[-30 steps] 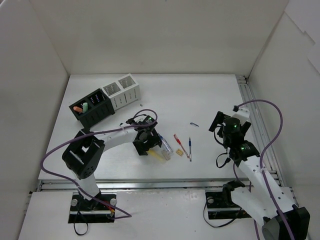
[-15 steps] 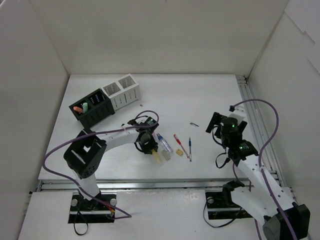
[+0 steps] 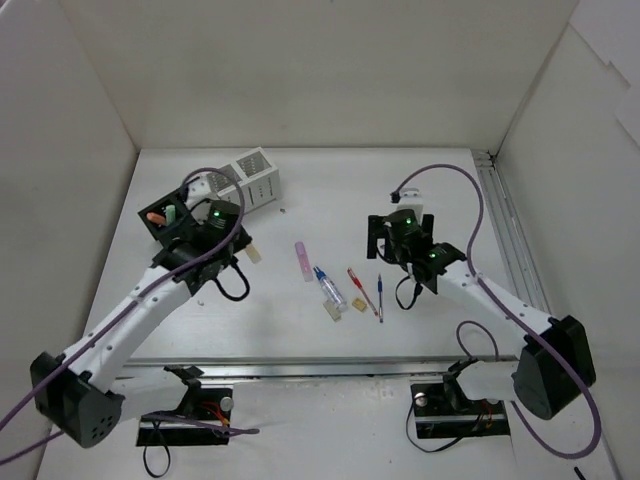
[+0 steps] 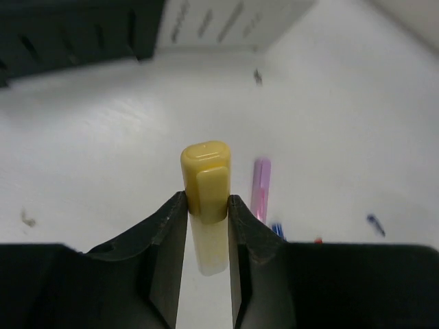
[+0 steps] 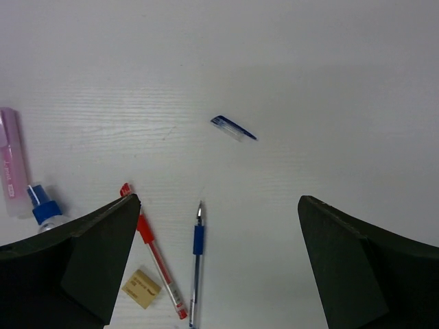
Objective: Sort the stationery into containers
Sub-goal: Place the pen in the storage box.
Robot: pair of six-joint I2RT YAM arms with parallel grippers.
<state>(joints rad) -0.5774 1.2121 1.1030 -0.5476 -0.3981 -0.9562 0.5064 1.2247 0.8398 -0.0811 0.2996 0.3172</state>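
The pink highlighter's middle (image 3: 304, 261) (image 5: 12, 157) is beside the clear-blue pen. My right gripper needs to go there next and close on it.
My left gripper (image 3: 240, 250) is shut on a yellow highlighter (image 4: 206, 185) and holds it above the table, just right of the black container (image 3: 178, 222). That container has an orange and a green highlighter in it. The white mesh container (image 3: 252, 176) stands to its right. On the table lie a pink highlighter (image 3: 302, 260), a clear bottle with a blue cap (image 3: 328, 287), a red pen (image 5: 154, 260), a blue pen (image 5: 196, 260) and a tan eraser (image 5: 143, 288). My right gripper (image 5: 216, 205) hangs open above the pens, with nothing between its fingers.
A small blue pen cap (image 5: 233, 128) lies apart, beyond the pens. A second tan eraser (image 3: 331, 309) sits by the clear bottle. White walls close the table on three sides, and a rail (image 3: 505, 235) runs along the right edge.
My left gripper closed on the yellow highlighter mid-table and carried it back left toward the black container. The right arm swung left over the pens.
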